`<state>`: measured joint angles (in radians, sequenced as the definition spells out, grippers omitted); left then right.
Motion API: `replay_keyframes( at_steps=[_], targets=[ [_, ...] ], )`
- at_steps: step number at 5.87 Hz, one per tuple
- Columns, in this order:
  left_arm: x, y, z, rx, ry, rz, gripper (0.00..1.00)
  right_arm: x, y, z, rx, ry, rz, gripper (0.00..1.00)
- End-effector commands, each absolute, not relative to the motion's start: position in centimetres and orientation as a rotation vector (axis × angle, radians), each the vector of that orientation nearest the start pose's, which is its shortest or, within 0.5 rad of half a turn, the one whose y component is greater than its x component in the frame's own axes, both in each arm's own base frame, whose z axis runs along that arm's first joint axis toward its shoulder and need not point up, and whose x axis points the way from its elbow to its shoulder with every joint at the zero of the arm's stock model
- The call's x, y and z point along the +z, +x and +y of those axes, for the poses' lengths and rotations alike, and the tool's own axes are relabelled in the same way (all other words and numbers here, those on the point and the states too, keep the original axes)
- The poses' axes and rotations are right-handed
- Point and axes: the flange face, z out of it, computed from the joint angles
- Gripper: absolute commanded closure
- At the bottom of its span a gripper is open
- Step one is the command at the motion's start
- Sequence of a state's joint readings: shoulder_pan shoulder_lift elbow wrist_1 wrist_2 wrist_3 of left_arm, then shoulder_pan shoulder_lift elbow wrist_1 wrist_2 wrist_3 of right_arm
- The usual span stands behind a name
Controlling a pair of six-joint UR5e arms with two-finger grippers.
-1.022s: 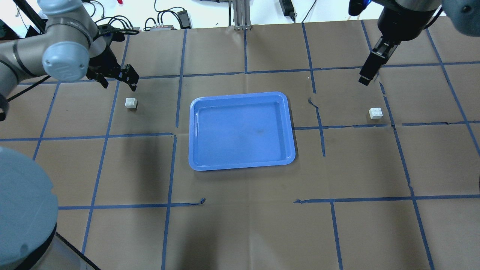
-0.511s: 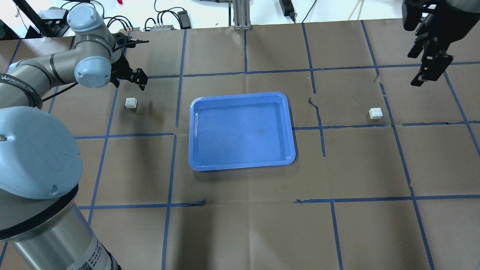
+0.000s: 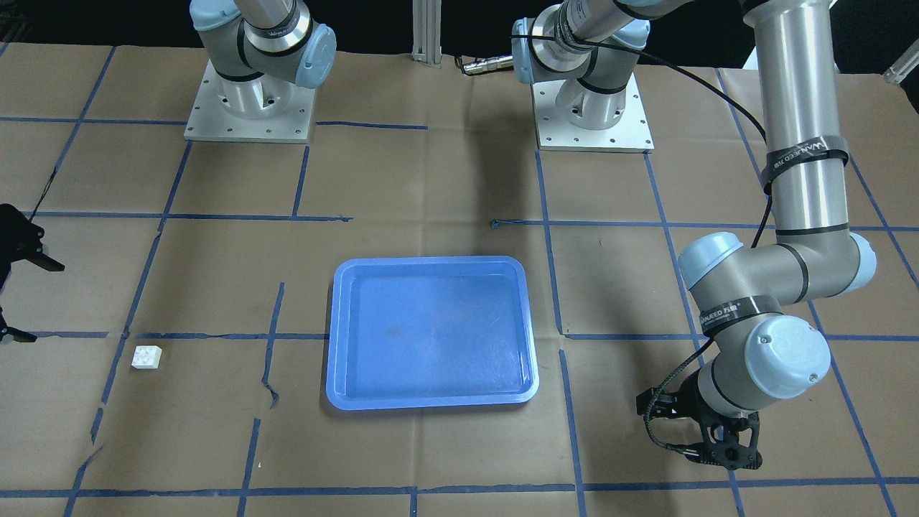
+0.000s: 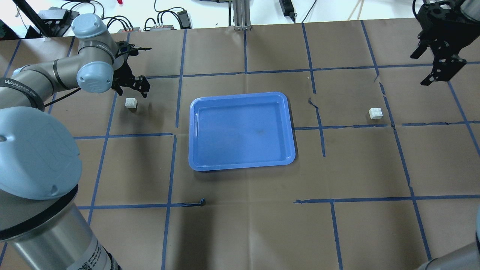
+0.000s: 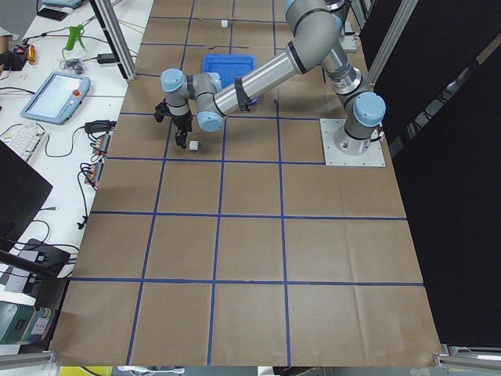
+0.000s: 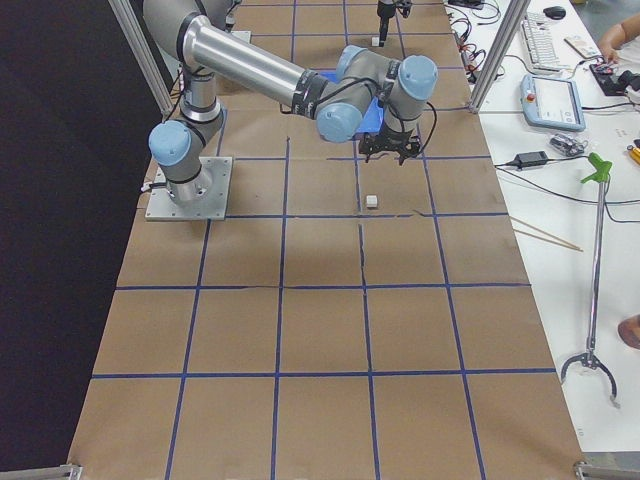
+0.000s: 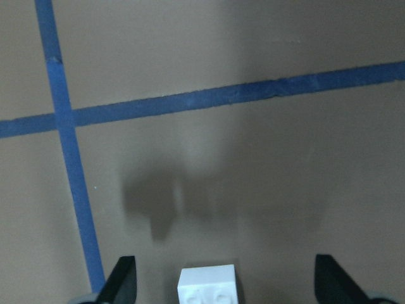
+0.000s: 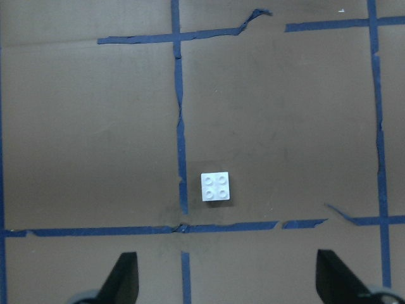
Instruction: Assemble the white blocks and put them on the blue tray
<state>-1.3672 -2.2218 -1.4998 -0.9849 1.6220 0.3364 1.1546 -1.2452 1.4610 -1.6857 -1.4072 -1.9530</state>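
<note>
Next, my right gripper moves next to the uncovered white block beside the blue tape lines and closes on the block's opposite sides (image 3: 146, 357) (image 8: 215, 187).
Two white blocks lie on the brown paper, one either side of the blue tray (image 4: 240, 131) (image 3: 431, 330). The left white block (image 4: 131, 102) (image 5: 193, 146) sits just under my left gripper (image 4: 132, 89), which is open. In the left wrist view the block (image 7: 207, 286) shows at the bottom edge between the spread fingertips (image 7: 123, 278). The right white block (image 4: 375, 113) (image 3: 146, 357) (image 8: 216, 186) lies apart from my right gripper (image 4: 422, 69) (image 3: 32, 301), which is open, held high and farther out. The tray holds nothing.
Blue tape lines grid the paper-covered table. Cables and power bricks (image 4: 168, 18) and an aluminium post (image 4: 242, 15) stand at the far edge. The two arm bases (image 3: 248, 108) (image 3: 592, 108) are bolted on the robot's side. A teach pendant (image 5: 55, 94) lies off the table.
My left gripper has moved toward and down over the left block. My right gripper has swung to the right and turned. Blocks and tray have not moved.
</note>
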Motion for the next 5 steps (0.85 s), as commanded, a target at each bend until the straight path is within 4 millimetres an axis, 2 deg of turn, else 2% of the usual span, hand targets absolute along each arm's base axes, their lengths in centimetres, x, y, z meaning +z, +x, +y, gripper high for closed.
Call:
replay_keyframes(
  at_steps=[1, 2, 3, 5],
  targets=[
    [18.0, 2.3, -69.0, 0.035, 0.184, 3.096, 0.14, 31.9, -12.4, -64.1, -0.426, -2.086, 1.984, 0.0],
    [18.4, 2.4, -68.8, 0.028, 0.179, 3.095, 0.2, 29.4, -14.8, -64.3, -0.468, -2.046, 1.962, 0.0],
    [18.3, 2.4, -68.4, 0.042, 0.181, 3.093, 0.2, 26.1, -15.3, -65.2, -0.577, -2.08, 1.854, 0.0],
    [18.2, 2.4, -68.0, 0.05, 0.183, 3.091, 0.53, 21.7, -16.7, -65.4, -0.667, -2.004, 1.819, 0.0]
  ],
)
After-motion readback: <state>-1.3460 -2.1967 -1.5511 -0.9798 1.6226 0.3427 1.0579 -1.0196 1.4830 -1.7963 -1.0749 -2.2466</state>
